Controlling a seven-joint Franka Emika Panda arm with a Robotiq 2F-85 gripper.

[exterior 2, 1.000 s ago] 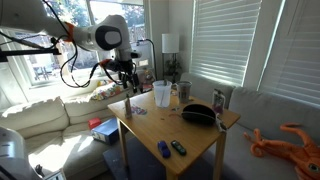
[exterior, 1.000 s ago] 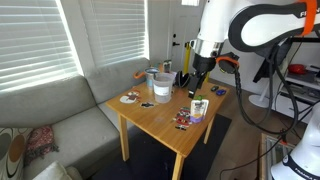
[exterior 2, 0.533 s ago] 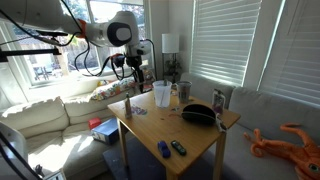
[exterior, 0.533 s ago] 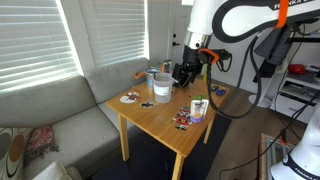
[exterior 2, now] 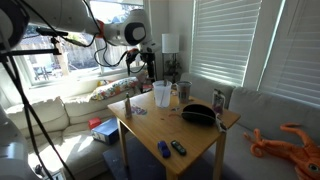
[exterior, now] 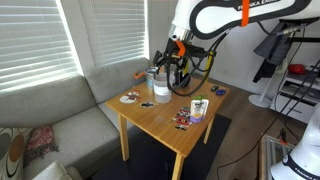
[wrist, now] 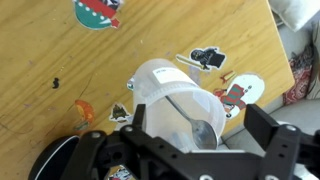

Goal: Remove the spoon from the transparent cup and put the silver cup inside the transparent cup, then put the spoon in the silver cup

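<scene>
Next, I shift my gripper and pinch only the spoon's bowl (wrist: 205,134), because my open fingers span the transparent cup's rim while that bowl leans up beside it.
The transparent cup (wrist: 165,90) stands upright on the wooden table (wrist: 60,50), with the metal spoon (wrist: 192,120) leaning inside it, bowl end up. It also shows in both exterior views (exterior: 161,90) (exterior 2: 161,95). My gripper (wrist: 200,135) is open and hovers just above the cup, one finger on each side of its rim, touching nothing. It shows above the cup in both exterior views (exterior: 166,64) (exterior 2: 148,68). The silver cup (exterior: 151,76) stands just behind the transparent cup.
Flat stickers (wrist: 97,12) lie scattered on the table. A small purple-labelled container (exterior: 198,108) stands near the table's edge. A black bowl-shaped object (exterior 2: 198,114) and small items (exterior 2: 170,149) lie on the table. A grey sofa (exterior: 60,110) adjoins the table.
My arm has swung across the table toward the transparent cup and now hangs over it. The cups and the spoon have not moved.
</scene>
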